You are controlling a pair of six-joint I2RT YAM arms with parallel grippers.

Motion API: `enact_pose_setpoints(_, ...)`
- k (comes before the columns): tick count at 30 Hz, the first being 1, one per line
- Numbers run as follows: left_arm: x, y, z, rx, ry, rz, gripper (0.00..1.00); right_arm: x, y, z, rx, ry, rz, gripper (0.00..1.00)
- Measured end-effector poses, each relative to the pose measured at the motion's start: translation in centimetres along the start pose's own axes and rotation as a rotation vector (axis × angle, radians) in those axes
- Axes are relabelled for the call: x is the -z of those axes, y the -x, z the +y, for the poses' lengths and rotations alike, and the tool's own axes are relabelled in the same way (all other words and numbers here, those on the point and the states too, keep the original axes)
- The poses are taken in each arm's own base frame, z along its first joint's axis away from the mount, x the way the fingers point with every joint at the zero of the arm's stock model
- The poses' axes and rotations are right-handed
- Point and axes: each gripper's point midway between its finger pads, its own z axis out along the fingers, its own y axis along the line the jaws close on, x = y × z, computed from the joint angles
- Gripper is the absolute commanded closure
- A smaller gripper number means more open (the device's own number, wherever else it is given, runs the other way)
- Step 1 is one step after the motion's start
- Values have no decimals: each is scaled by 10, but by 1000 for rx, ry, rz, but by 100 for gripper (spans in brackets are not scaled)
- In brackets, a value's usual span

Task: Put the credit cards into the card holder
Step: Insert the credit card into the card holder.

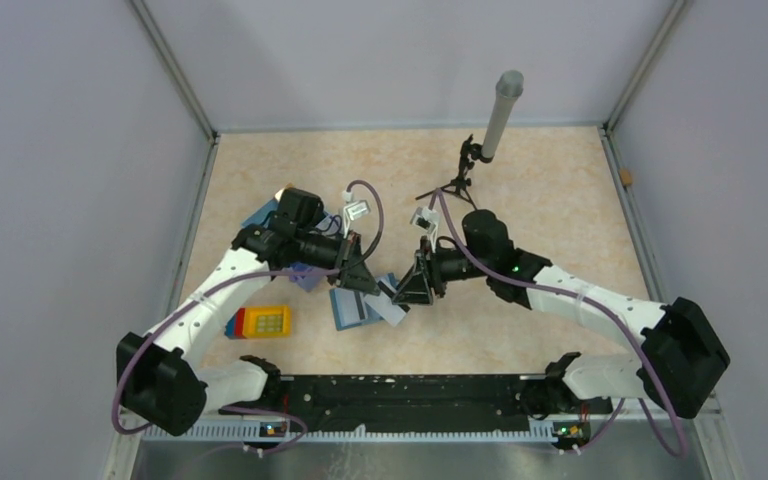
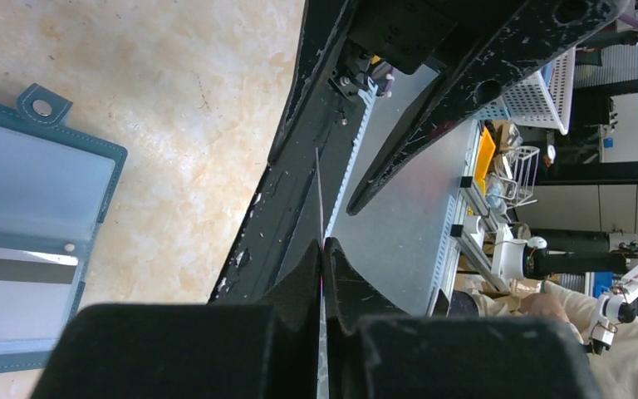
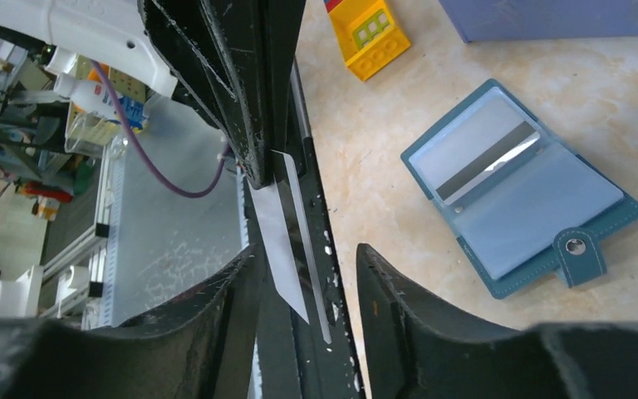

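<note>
Next, my right gripper steadies the credit card, as my left gripper holds it by its short end, while my left gripper takes its long edge (image 1: 379,311).
The card holder (image 3: 519,187) lies open on the table, teal outside, pale blue inside with a dark stripe; it also shows in the left wrist view (image 2: 25,241) and the top view (image 1: 348,308). My left gripper (image 2: 324,245) (image 1: 368,283) is shut on a thin pale credit card (image 3: 278,241), seen edge-on in its own view (image 2: 320,199). That card hangs down between the spread fingers of my right gripper (image 3: 307,249) (image 1: 412,292), which is open, with a gap on each side. The two grippers meet tip to tip above the table, just right of the holder.
A yellow studded block (image 1: 265,321) (image 3: 372,29) sits near the left arm. A blue tray box (image 1: 265,215) lies under the left arm. A small tripod with a grey cylinder (image 1: 500,110) stands at the back. The black base rail (image 1: 410,390) runs along the near edge.
</note>
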Motion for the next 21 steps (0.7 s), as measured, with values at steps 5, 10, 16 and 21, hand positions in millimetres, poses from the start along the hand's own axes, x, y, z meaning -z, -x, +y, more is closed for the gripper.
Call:
enact_pose_setpoints(5,-2,-2,-1,-7,-14,7,100,-5,-2,5,-23,49,13,93)
enact_pose_setpoints(10,-4,-2,2,-16,-12,-4,43,-7,-3,8,-46,66,16,100)
enact_pose_setpoints(16,-11,-3,11,21,0,-125,13,-9,3,-6,-93,-16,-79,100)
enact_pose_setpoints(21,-17,-3,20,57,-3,-277,25,0,0,-14,-162,-66,-207,100)
